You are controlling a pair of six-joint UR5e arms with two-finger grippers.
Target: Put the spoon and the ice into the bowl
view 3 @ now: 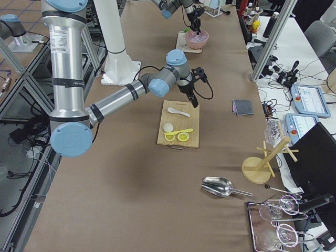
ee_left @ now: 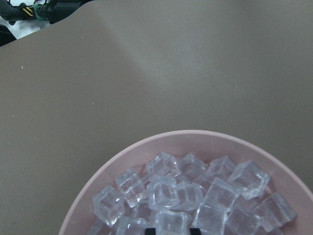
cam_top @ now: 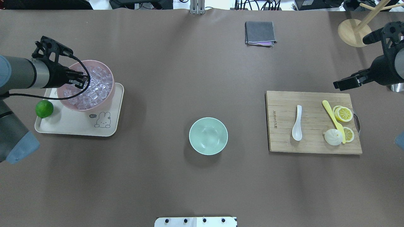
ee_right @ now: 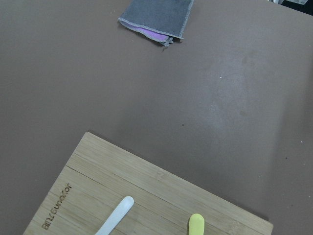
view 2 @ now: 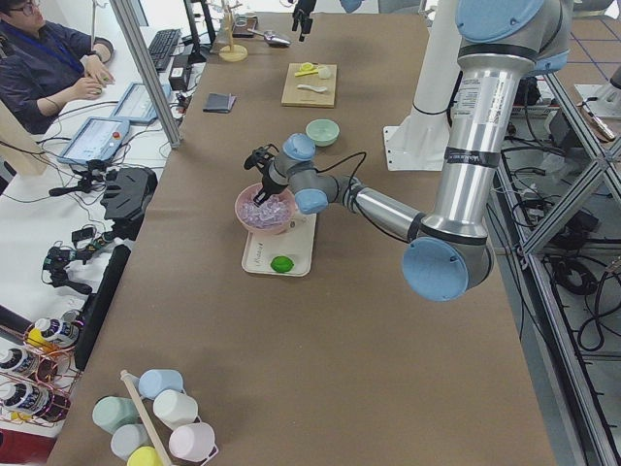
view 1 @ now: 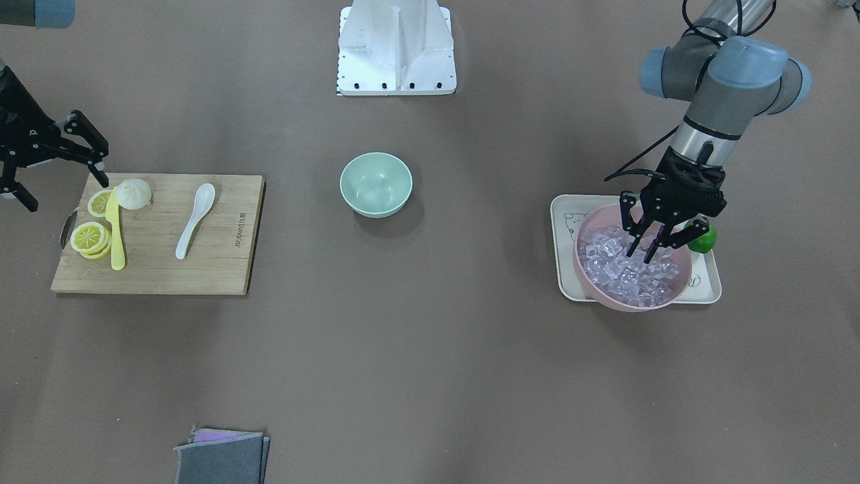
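Note:
Next, my left gripper releases the ice cube from above into the empty mint-green bowl (view 1: 370,186).
The white spoon (view 1: 195,218) lies on the wooden cutting board (view 1: 215,269); it also shows in the overhead view (cam_top: 297,123) and the right wrist view (ee_right: 115,218). The mint-green bowl (view 1: 376,185) stands empty at the table's middle (cam_top: 208,136). Many ice cubes (view 1: 618,269) fill the pink bowl (cam_top: 107,94). My left gripper (view 1: 641,254) reaches down into the pink bowl, its tips closed around one ice cube (ee_left: 171,223). My right gripper (view 1: 66,193) is open and empty, hovering by the board's corner near the lemon slices.
The pink bowl sits on a cream tray (cam_top: 75,129) with a green lime (cam_top: 44,108). A yellow knife (view 1: 117,235), lemon slices (view 1: 91,238) and a white bun (view 1: 134,193) share the board. A grey cloth (view 1: 222,457) lies at the operators' edge. The robot base (view 1: 396,50) stands behind the bowl.

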